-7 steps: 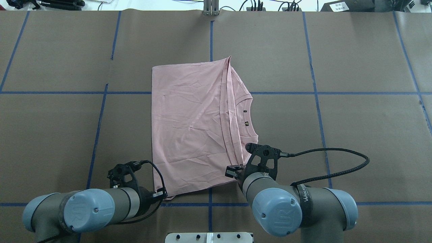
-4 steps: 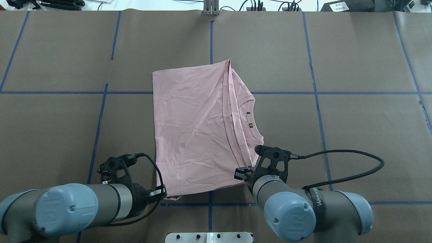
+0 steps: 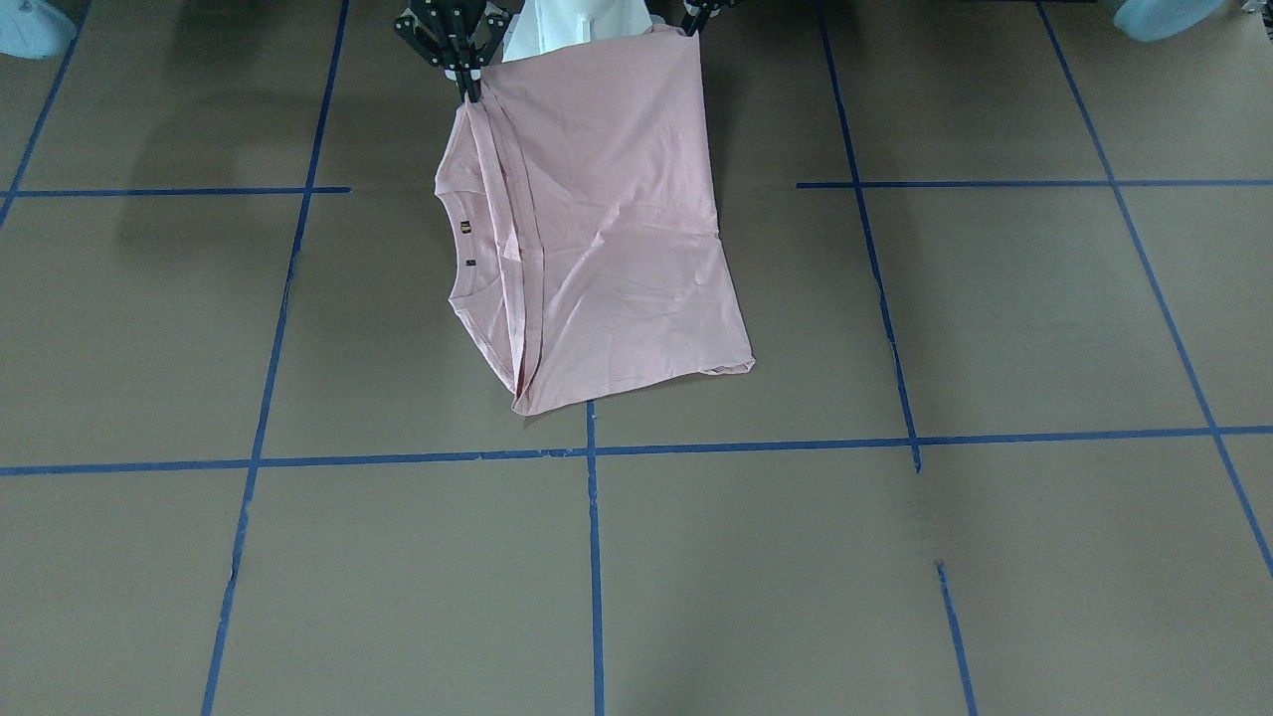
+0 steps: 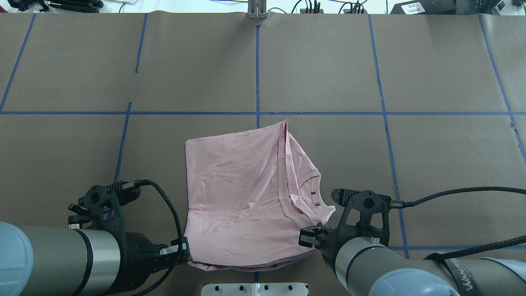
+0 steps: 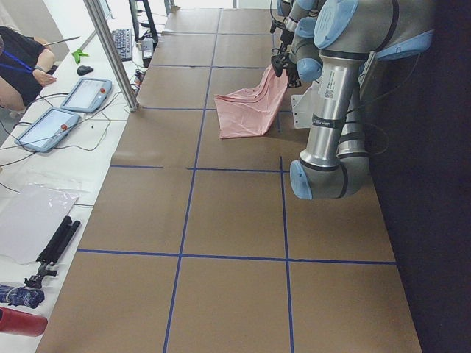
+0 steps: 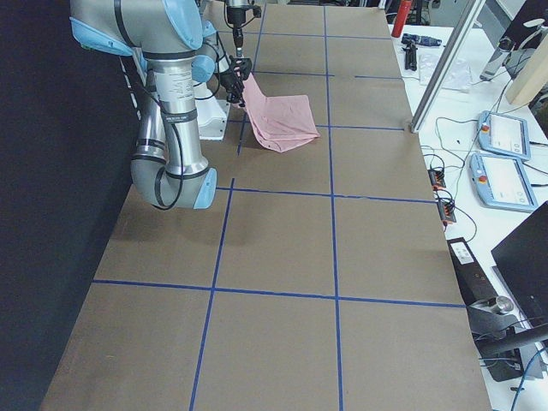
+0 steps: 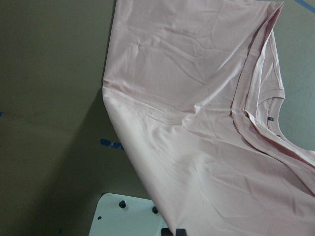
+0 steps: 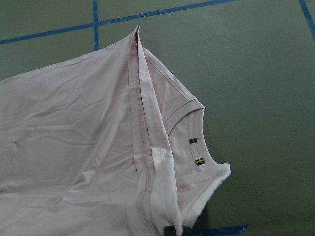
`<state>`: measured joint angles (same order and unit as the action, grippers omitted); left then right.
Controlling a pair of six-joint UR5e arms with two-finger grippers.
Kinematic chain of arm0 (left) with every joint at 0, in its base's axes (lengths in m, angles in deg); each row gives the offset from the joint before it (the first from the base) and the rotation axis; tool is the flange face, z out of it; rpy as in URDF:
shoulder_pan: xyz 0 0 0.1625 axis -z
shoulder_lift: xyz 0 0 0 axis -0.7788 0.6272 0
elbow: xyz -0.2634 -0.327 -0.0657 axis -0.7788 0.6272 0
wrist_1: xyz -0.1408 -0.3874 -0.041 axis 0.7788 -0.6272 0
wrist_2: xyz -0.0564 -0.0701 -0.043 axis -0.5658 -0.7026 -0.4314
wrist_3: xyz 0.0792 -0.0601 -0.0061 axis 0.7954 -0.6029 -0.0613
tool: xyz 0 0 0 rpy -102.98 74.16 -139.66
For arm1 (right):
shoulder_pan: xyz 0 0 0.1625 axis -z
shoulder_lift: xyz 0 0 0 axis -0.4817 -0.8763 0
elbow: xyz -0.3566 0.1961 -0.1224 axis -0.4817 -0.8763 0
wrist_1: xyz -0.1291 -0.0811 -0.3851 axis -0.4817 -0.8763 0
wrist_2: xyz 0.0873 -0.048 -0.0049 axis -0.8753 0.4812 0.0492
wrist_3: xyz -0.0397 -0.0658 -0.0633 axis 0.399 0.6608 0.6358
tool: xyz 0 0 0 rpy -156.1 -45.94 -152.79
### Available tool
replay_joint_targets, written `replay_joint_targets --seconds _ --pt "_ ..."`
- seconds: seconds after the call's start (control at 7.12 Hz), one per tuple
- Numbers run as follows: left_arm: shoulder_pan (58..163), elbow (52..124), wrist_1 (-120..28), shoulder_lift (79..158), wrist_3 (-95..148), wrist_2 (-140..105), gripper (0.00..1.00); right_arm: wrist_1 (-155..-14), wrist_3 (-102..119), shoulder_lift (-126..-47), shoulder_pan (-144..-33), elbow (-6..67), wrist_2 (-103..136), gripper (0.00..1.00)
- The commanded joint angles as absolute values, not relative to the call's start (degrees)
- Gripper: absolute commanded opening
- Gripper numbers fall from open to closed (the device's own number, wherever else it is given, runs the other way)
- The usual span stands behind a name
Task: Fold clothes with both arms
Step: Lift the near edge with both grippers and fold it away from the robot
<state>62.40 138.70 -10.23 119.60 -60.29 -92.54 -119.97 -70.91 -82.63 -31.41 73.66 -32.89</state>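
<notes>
Next, my left gripper releases the corner of the pale pink T-shirt on the blue tape line (image 3: 757, 454) beyond the shirt's far edge. That corner is now raised off the table.
The pale pink T-shirt (image 4: 238, 193) lies folded, plain side up, its print hidden and its ribbed collar (image 4: 314, 185) toward the right. Its far part rests on the brown table; its near edge is raised off it. My left gripper (image 4: 183, 251) is shut on the near left corner. My right gripper (image 4: 310, 238) is shut on the near right corner beside the collar. In the front view the shirt (image 3: 607, 229) hangs from the right gripper (image 3: 465, 85) and the left gripper (image 3: 691, 22). The wrist views show the cloth (image 7: 197, 123) and the collar (image 8: 189, 115) sloping away.
The white pedestal base (image 4: 254, 289) sits just below the raised shirt edge. Blue tape lines (image 4: 257, 74) grid the brown table. A metal post (image 4: 257, 10) stands at the far edge. Operator tablets (image 5: 85, 94) lie beyond the table's far side.
Both arms have drawn back toward the robot, dragging the shirt less than half a grid square nearer and lifting its near edge. Both grippers stay shut on the corners.
</notes>
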Motion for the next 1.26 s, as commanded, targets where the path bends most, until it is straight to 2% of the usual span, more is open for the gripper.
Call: replay_joint_targets --seconds 0.0,0.14,0.42,0.84,1.12 --pt "67.21 132.75 -9.98 121.13 -55.56 -92.52 0.00 -119.95 -69.86 -76.10 -36.85 65.02 -33.50 0.00" --pt "69.85 128.97 -10.07 122.53 -52.22 -92.70 0.00 -119.60 -67.42 -74.24 -40.80 61.76 -34.63 0.00" --pt "73.46 122.46 -12.43 124.12 -49.39 -92.70 0.00 -108.06 -65.29 -72.13 -46.96 50.28 -38.50 0.00" --pt "79.18 112.27 -21.20 124.30 -42.89 -92.78 0.00 -98.81 -61.69 -66.94 -51.82 34.27 -40.35 0.00" --pt "83.13 102.88 -28.84 125.87 -38.77 -92.78 0.00 -93.68 -60.11 -63.78 -54.10 24.59 -40.70 0.00"
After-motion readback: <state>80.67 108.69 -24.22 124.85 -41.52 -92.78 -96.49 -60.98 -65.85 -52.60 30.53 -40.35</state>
